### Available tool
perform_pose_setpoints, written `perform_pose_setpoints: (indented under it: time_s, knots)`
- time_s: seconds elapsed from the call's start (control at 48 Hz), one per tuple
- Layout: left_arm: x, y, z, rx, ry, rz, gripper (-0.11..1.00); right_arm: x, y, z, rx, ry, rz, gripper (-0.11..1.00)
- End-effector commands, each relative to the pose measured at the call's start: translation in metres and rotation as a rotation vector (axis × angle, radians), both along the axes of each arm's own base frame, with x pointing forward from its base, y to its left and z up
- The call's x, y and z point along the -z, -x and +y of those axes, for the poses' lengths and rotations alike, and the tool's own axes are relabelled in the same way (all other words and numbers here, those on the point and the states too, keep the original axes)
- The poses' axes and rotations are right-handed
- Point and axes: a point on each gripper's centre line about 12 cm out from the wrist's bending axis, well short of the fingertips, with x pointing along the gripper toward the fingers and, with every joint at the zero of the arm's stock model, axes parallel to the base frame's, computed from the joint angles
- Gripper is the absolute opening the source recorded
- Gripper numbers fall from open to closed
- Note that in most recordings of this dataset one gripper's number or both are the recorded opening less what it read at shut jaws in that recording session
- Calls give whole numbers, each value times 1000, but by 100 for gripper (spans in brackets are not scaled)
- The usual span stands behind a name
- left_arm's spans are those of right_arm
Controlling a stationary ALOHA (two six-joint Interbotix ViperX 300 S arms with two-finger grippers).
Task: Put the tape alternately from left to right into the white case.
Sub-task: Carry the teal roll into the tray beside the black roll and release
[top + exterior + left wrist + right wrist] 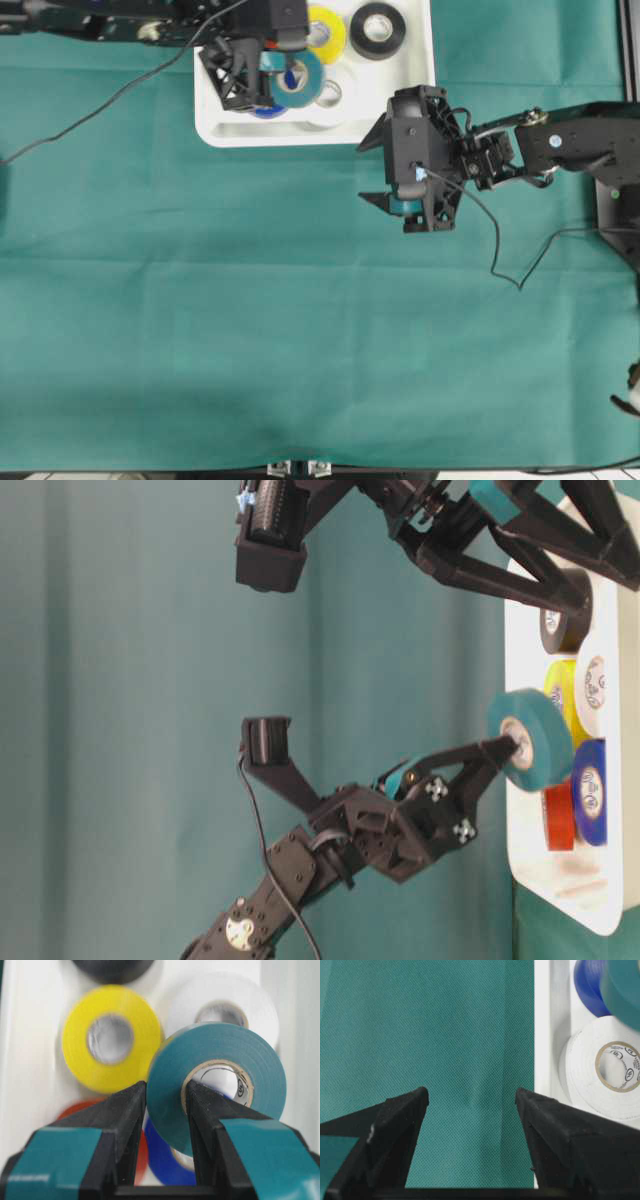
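Observation:
The left gripper needs to release the teal tape inside the white case (372,80), in front of the black roll.
The white case (315,133) lies at the back of the table. In it lie a yellow roll (325,32), a black roll (378,30), a white roll (328,94), a blue roll (266,110) and a red-orange roll (558,818). My left gripper (167,1087) is shut on the teal tape (170,1095), one finger through its core and one outside. It holds the roll tilted above the case, over the blue roll (165,1162) and white roll (225,1000). My right gripper (368,168) stands open and empty over the cloth beside the case's near right corner.
Green cloth (250,320) covers the table. A black cable (500,250) trails from the right arm, and another (90,115) runs from the left arm toward the left edge. The table's front edge (300,470) shows at the bottom.

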Motion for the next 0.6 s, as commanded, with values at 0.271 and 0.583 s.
perform_pose_setpoints:
  time_s: [0.271, 0.583]
  knots:
    - [-19, -33, 3, 26, -60, -140, -4, -10, -2, 2, -8, -2, -34, 80]
    - [-14, -48, 1, 40, -66, -154, -4, -10, -2, 2, -8, -2, -34, 80]
